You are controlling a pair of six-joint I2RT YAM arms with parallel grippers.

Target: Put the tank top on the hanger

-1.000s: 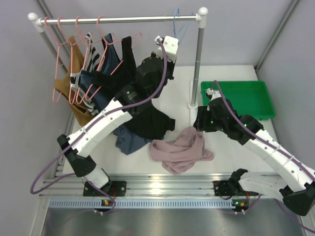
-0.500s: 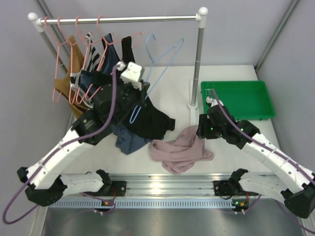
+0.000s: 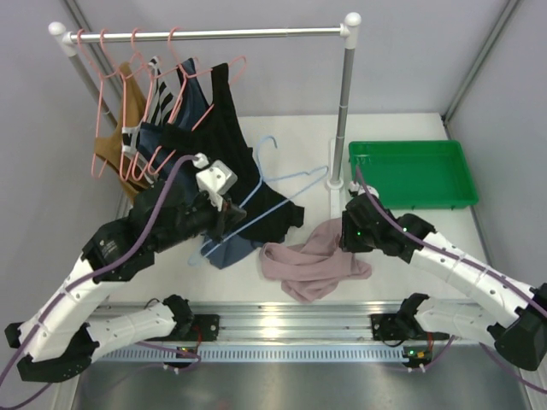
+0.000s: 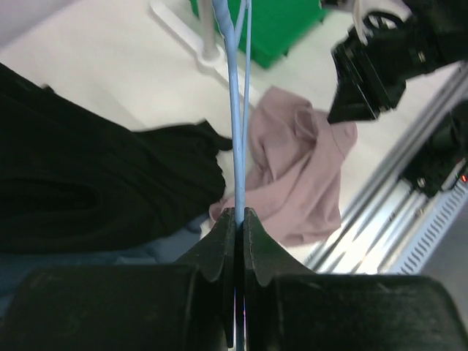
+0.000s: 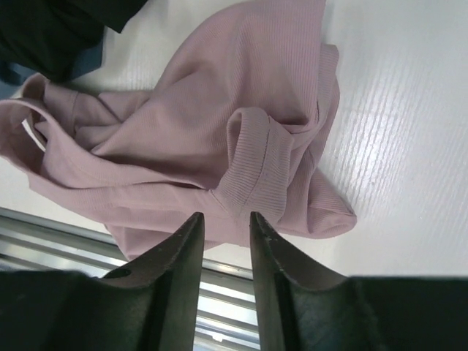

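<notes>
Next, I pinch the folded hem (image 5: pixel 250 183) with my right gripper and hold it up before my left gripper slides the hanger in, because the tank top's opening lies almost shut.
The tank top (image 3: pixel 312 260), mauve-pink and crumpled, lies on the white table near the front rail. In the right wrist view the tank top (image 5: pixel 212 124) fills the middle, a ribbed hem folded over just ahead of the fingertips. My right gripper (image 5: pixel 227 219) hovers over that hem, open by a narrow gap with nothing between the jaws; from above, the right gripper (image 3: pixel 346 242) is at the garment's right edge. My left gripper (image 4: pixel 240 216) is shut on the light-blue wire hanger (image 4: pixel 235 110). That hanger (image 3: pixel 291 178) is held low and tilted left of the tank top by the left gripper (image 3: pixel 228 222).
A clothes rack (image 3: pixel 344 102) at the back carries pink hangers (image 3: pixel 128 94) and several tops. A black top (image 3: pixel 265 213) and a navy top (image 3: pixel 222 246) hang from the rack, their lower ends behind the blue hanger. A green tray (image 3: pixel 410 146) sits at the back right.
My left arm has swung the blue hanger off the rail, down and left, to low over the table. My right gripper has edged onto the tank top's edge and its jaws have narrowed.
</notes>
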